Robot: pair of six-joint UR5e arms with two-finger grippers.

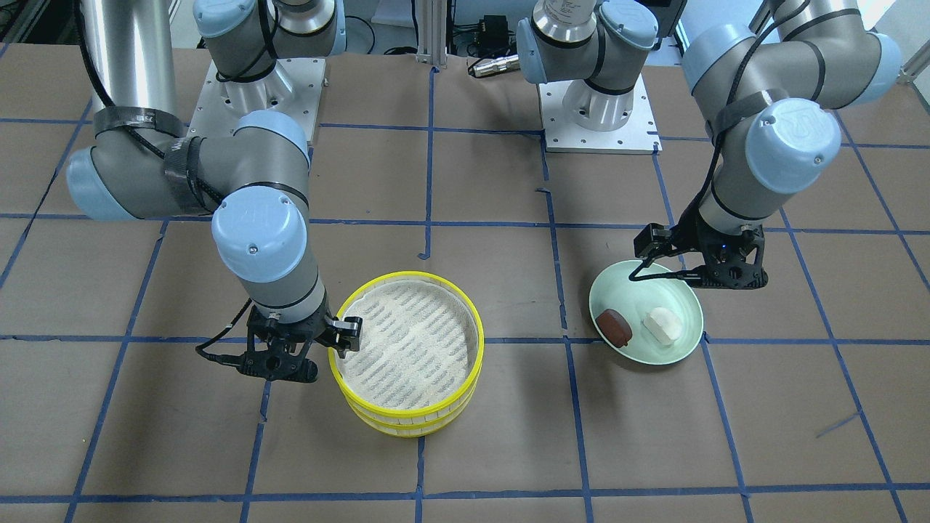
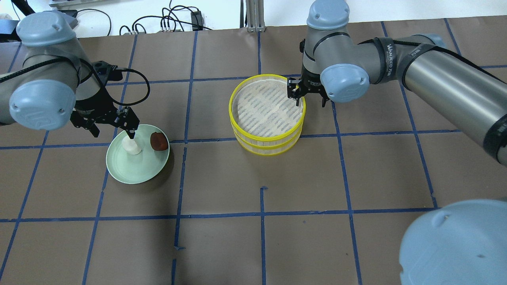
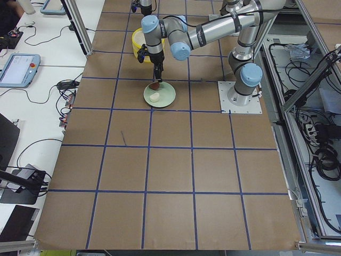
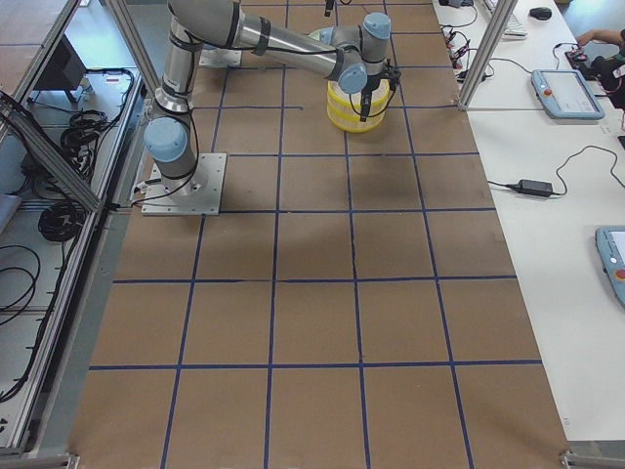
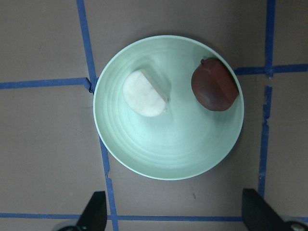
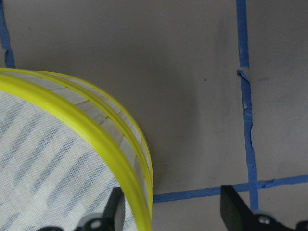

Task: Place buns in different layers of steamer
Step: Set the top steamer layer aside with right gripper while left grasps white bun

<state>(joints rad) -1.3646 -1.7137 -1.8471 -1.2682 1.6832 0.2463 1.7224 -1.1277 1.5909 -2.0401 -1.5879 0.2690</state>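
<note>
My left gripper needs to move next to the white bun (image 1: 664,325) (image 5: 145,94) beside the reddish-brown bun on the pale green plate and close there.
Two yellow-rimmed steamer trays stand stacked, the top tray (image 1: 407,341) (image 2: 269,107) on the lower tray (image 1: 410,428) (image 2: 269,149); the top liner is bare. The white bun (image 1: 662,325) (image 2: 132,145) (image 5: 144,92) and the reddish-brown bun (image 1: 615,326) (image 2: 158,141) (image 5: 214,85) lie side by side on a pale green plate (image 1: 683,298) (image 2: 130,170) (image 5: 168,149). My left gripper (image 2: 113,126) (image 5: 175,216) is open and empty above the plate's edge. My right gripper (image 2: 307,93) (image 6: 174,211) is open and empty, and straddles the top tray's rim (image 6: 120,159).
The table is brown paper with a grid of blue tape lines (image 2: 261,215). Both arm bases (image 1: 599,109) stand at the robot's side of the table. Cables (image 2: 170,19) lie beyond the far edge in the overhead view.
</note>
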